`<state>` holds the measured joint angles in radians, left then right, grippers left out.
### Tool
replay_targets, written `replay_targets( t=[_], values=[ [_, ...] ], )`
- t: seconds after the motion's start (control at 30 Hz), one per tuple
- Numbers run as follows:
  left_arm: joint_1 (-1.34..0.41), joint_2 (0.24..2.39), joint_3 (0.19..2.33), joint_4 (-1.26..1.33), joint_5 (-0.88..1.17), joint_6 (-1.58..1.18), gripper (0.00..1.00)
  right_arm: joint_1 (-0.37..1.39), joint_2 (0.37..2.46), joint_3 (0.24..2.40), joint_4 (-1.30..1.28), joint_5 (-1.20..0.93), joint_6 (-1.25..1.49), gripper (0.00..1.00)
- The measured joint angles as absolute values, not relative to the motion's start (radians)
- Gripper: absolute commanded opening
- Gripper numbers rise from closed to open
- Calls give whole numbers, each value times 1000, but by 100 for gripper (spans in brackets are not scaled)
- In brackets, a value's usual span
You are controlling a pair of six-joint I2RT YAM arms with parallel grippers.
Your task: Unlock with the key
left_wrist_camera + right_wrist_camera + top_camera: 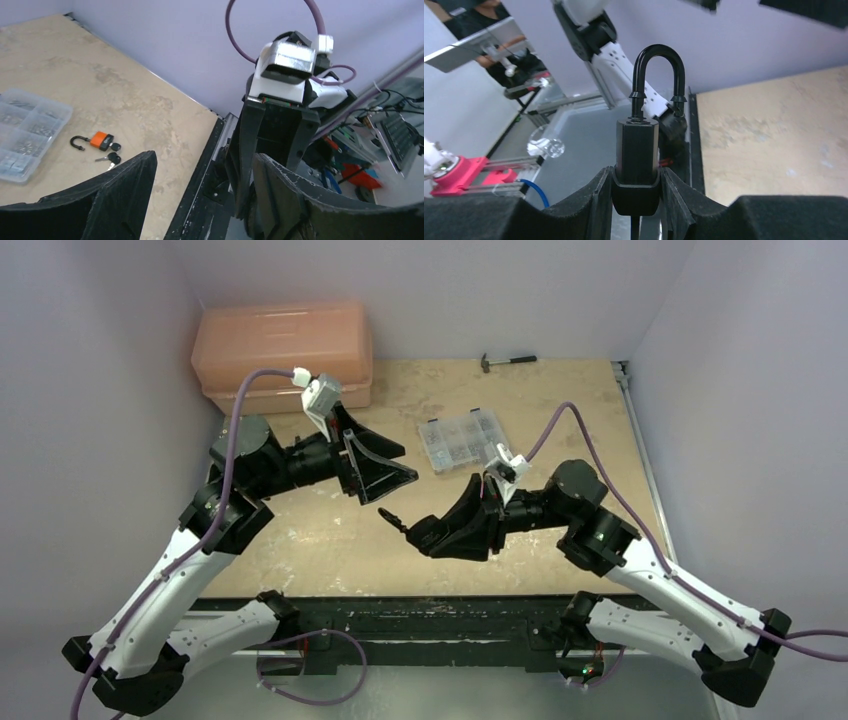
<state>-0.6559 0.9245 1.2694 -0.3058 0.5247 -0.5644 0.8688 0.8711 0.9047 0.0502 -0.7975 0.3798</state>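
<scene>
The black padlock will go down on the bare table [398, 503] just in front of the clear parts organiser, set there by my right gripper.
My right gripper [418, 532] [637, 176] is shut on the body of a black padlock [637, 142], held in the air with its black shackle [659, 55] pointing away from the wrist. One shackle leg seems to stand clear of the body. In the top view the shackle [390, 517] pokes out left of the fingers. My left gripper [408, 464] [202, 160] is open and empty, just up-left of the padlock. In the left wrist view an orange padlock [101, 141] lies on the table. A small black-headed key [115, 147] touches its base, and more keys [112, 158] lie beside it.
A clear parts organiser [462, 440] [22, 132] sits mid-table, next to the orange padlock. An orange toolbox [283, 355] stands at the back left and a hammer [508, 360] at the back wall. A black rail [420, 615] runs along the near edge.
</scene>
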Motion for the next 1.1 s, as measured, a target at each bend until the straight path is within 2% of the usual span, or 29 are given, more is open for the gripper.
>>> replay_targets(
  t=[0.33,0.9,1.0,1.1],
  values=[
    [-656,914,1185,-164,702,-603,74,869,864,888,265,-859,524,0],
    [-656,863,1148,-112,733,-628,71,860,929,882,331,-830,552,0],
    [-656,862,1134,-113,733,-628,68,837,930,879,342,-829,561,0],
    [-656,861,1129,-117,733,-627,59,814,936,878,363,-828,573,0]
  ],
)
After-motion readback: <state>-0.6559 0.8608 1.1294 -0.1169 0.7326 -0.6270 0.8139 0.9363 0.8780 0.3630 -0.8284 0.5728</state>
